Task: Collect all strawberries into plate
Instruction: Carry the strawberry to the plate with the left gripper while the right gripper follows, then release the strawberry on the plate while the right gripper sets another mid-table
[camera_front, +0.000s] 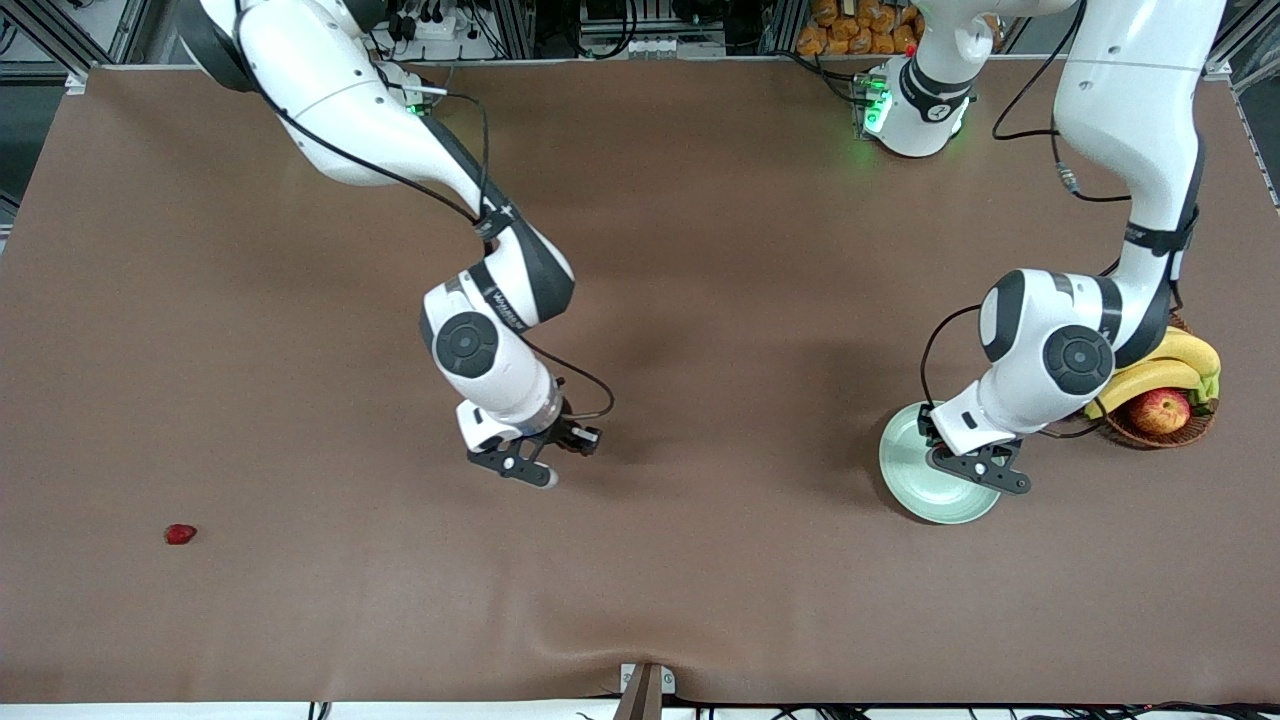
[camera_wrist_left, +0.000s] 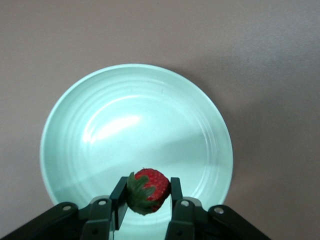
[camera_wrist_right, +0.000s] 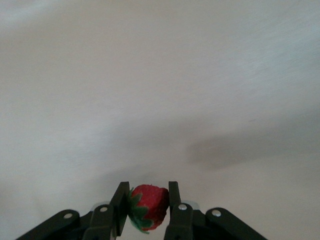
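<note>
Next, the right gripper releases its strawberry, now over the bare tabletop near the middle, on the bare brown tabletop, about midway (camera_front: 715, 434) between itself and the plate.
The pale mint-green plate (camera_front: 912, 478) (camera_wrist_left: 135, 120) lies toward the left arm's end of the table. My left gripper (camera_front: 985, 476) (camera_wrist_left: 146, 194) hangs over the plate, shut on a red strawberry (camera_wrist_left: 150, 189) with a green leafy top. My right gripper (camera_front: 541, 468) (camera_wrist_right: 145, 204) is over the bare brown tabletop near the middle, shut on a second strawberry (camera_wrist_right: 150, 204). A third strawberry (camera_front: 180, 534) lies on the table toward the right arm's end, nearer the front camera than either gripper. Neither held berry shows in the front view.
A brown wicker basket (camera_front: 1190, 430) with bananas (camera_front: 1165, 365) and a red-yellow apple (camera_front: 1160, 411) stands beside the plate, at the left arm's end of the table. A brown cloth (camera_front: 700, 300) covers the whole tabletop.
</note>
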